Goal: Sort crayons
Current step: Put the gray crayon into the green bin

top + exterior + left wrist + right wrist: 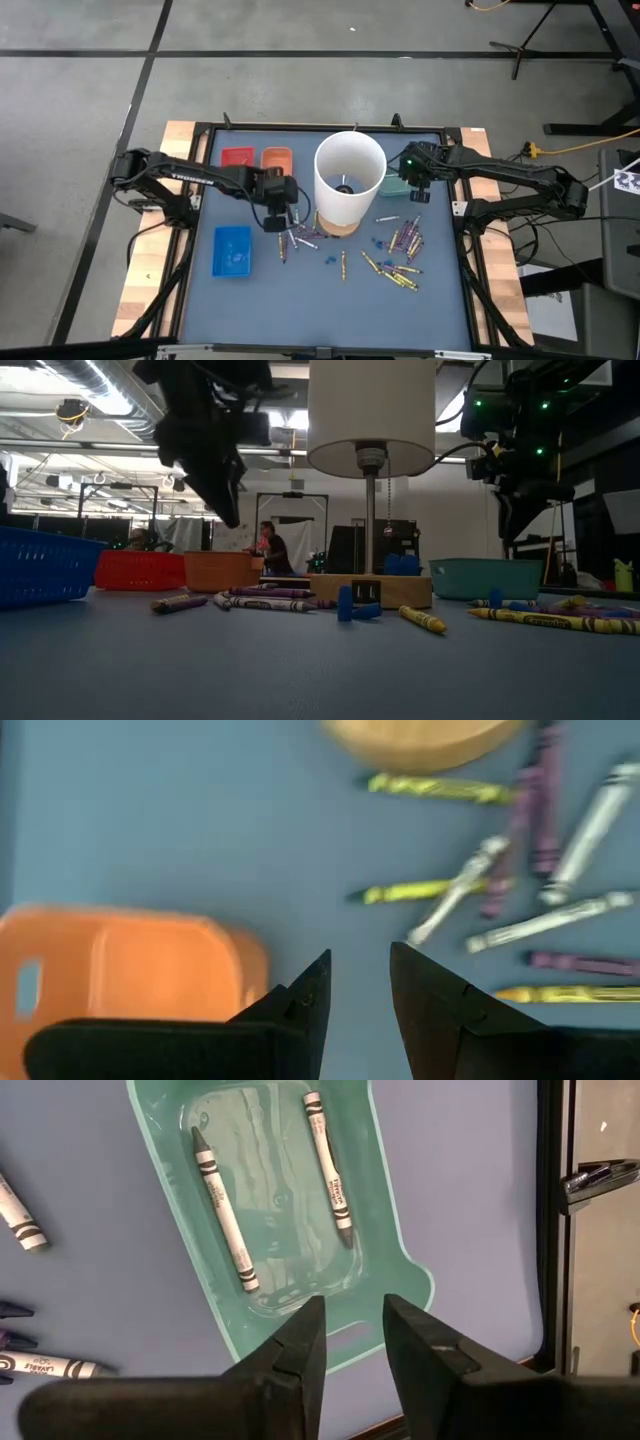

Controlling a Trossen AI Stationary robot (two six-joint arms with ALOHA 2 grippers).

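Observation:
Next, I close my left gripper near the grey crayon's end (294,217) (430,923) nearest the orange tray, where that crayon sticks out past a yellow one.
Many crayons, yellow, purple and grey, lie scattered on the blue mat, one group near the lamp's base (300,235) and one toward the right (400,258). My left gripper (279,212) hangs open and empty above the mat, between the orange tray (120,970) and the left group of crayons (520,870). My right gripper (416,186) hangs open and empty over the teal tray (395,1255), where two grey crayons (225,1210) lie flat on the bottom. In the low view both grippers (225,495) (520,510) are well above the mat.
A tall white lampshade (350,178) on a wooden base (337,224) stands mid-table between the arms. A red tray (238,157) and an orange tray (277,157) sit at the far left, a blue tray (232,250) at the near left. Small blue pieces (375,243) lie among the crayons.

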